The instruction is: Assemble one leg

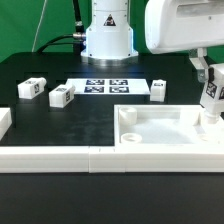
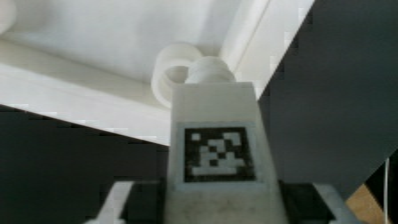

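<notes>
My gripper needs to lower the white leg into the tray-like piece's corner hole (image 1: 209, 136) (image 2: 175, 75) next to the front rail; it's too early to let go.
My gripper (image 1: 211, 88) is at the exterior view's right, shut on a white leg (image 1: 211, 97) with a tag mark, held upright over the front right corner of the large white tray-like piece (image 1: 165, 128). In the wrist view the held leg (image 2: 217, 135) fills the middle between my fingers (image 2: 128, 200), and its tip sits right at a corner hole (image 2: 175, 68) of the tray-like piece (image 2: 107, 60). Three more legs lie on the black table: one (image 1: 31, 88) at the left, one (image 1: 62, 95) beside it, one (image 1: 158, 90) right of the marker board.
The marker board (image 1: 106, 86) lies flat at the back centre before the robot base (image 1: 107, 40). Long white border rails (image 1: 60, 158) run along the front, with a short piece (image 1: 4, 122) at the left edge.
</notes>
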You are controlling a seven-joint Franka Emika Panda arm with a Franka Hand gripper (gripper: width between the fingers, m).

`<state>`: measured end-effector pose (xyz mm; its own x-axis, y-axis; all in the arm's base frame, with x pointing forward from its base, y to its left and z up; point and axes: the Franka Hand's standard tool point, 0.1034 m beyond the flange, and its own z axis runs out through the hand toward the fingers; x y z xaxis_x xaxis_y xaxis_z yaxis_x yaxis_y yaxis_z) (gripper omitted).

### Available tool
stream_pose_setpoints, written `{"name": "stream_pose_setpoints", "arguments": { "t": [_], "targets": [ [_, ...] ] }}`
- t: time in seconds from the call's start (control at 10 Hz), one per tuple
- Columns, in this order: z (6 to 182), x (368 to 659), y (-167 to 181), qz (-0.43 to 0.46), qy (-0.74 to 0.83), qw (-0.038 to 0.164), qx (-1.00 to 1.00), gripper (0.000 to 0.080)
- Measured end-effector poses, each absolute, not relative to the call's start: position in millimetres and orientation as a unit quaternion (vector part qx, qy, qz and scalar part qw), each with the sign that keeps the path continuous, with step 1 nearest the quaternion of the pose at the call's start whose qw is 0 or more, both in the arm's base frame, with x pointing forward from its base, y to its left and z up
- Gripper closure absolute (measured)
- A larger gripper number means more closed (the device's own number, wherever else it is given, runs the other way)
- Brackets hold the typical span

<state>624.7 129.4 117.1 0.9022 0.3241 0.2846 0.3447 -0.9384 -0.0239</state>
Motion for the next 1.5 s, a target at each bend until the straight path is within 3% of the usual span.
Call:
{"name": "stream_pose_setpoints", "arguments": {
  "t": [0.1,1.5],
  "targets": [
    [118.5,629,128,-0.181,-0.17,0.035,-0.968,0.0506],
    [82.1,631,121,-0.185,-0.168,0.033,-0.968,0.0506]
  ]
}}
